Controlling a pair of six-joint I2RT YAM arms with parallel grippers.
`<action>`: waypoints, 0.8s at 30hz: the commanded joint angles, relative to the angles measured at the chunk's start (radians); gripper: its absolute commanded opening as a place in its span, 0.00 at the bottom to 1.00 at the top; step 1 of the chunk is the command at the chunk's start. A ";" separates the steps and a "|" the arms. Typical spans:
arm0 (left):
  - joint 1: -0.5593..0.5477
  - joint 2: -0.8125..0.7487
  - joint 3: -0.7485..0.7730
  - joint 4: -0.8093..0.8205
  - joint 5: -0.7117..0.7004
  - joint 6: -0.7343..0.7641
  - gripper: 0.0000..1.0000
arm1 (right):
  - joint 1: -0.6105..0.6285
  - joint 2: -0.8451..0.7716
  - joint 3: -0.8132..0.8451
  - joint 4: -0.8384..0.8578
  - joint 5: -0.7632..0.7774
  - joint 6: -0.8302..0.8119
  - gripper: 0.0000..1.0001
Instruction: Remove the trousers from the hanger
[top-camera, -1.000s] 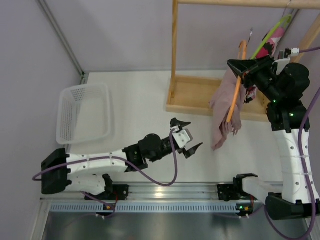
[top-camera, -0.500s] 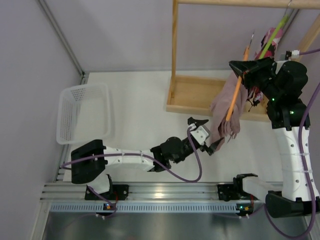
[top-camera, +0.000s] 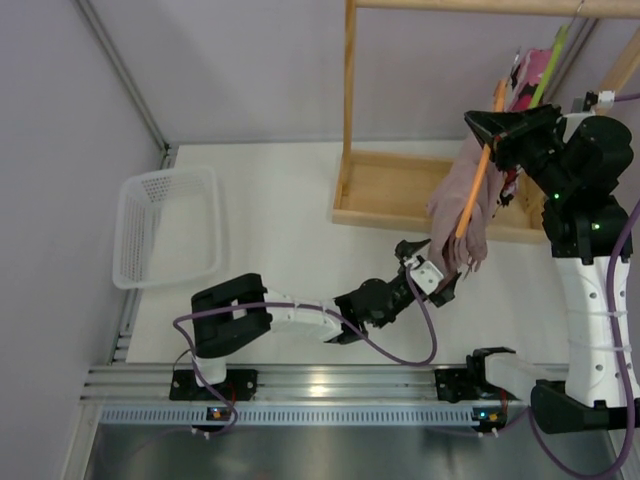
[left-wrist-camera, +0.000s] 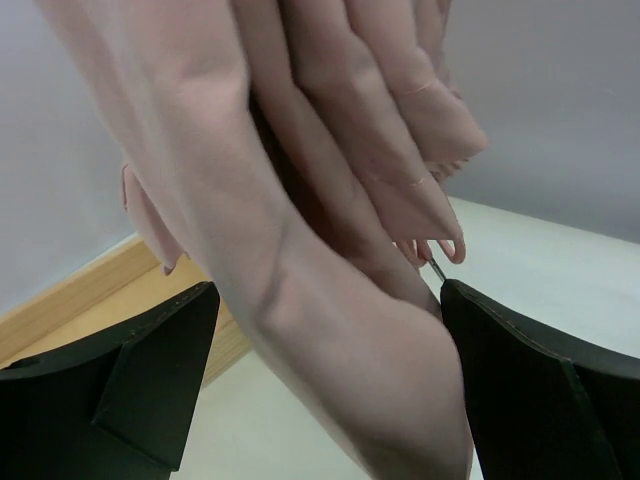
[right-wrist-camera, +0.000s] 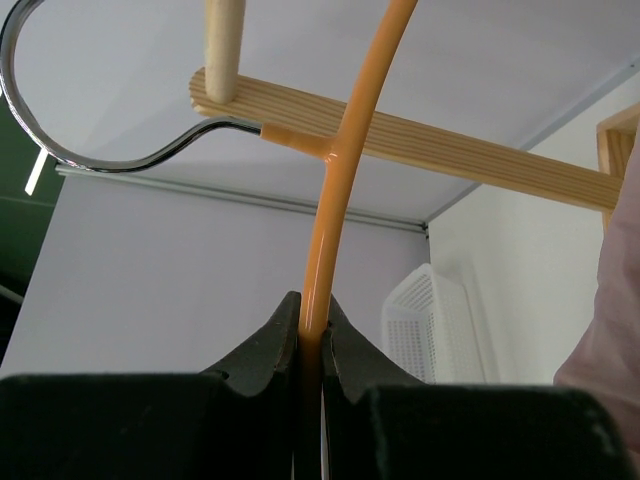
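The loose fold hangs between my left gripper's open fingers, well below the orange hanger's upper arm. My left gripper needs to close on the trousers' lower end (top-camera: 439, 266) (left-wrist-camera: 385, 400) to grab that fold.
The dusty-pink trousers (top-camera: 462, 210) hang limp over the thin orange hanger (top-camera: 476, 185), held in the air in front of the wooden rack. My right gripper (top-camera: 492, 128) is shut on the hanger's upper arm; in the right wrist view the orange rod (right-wrist-camera: 338, 190) runs up from between my shut right gripper (right-wrist-camera: 312, 322) to the metal hook (right-wrist-camera: 60, 145). My left gripper (top-camera: 436, 272) is open at the trousers' lower end. In the left wrist view the fabric (left-wrist-camera: 300, 200) hangs between my wide-apart fingers (left-wrist-camera: 150, 385), which do not press it.
A white mesh basket (top-camera: 170, 225) stands at the left. The wooden rack's base tray (top-camera: 395, 190) and post (top-camera: 349, 90) are behind the trousers. A lime-green hanger with a red-pink garment (top-camera: 545, 65) hangs on the rail at top right.
My left arm has reached right, bringing its open jaws from mid-table to around the trousers' lower end. My right gripper and the hanger have shifted slightly right and farther back.
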 joint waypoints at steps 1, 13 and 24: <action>0.017 0.003 -0.002 0.161 -0.034 0.036 0.99 | 0.016 -0.012 0.111 0.083 -0.003 0.007 0.00; 0.105 0.040 0.084 0.227 -0.020 0.133 0.95 | 0.016 -0.028 0.077 0.058 -0.023 0.046 0.00; 0.172 -0.029 -0.029 0.246 0.121 0.182 0.91 | 0.016 -0.009 0.102 0.094 -0.055 0.070 0.00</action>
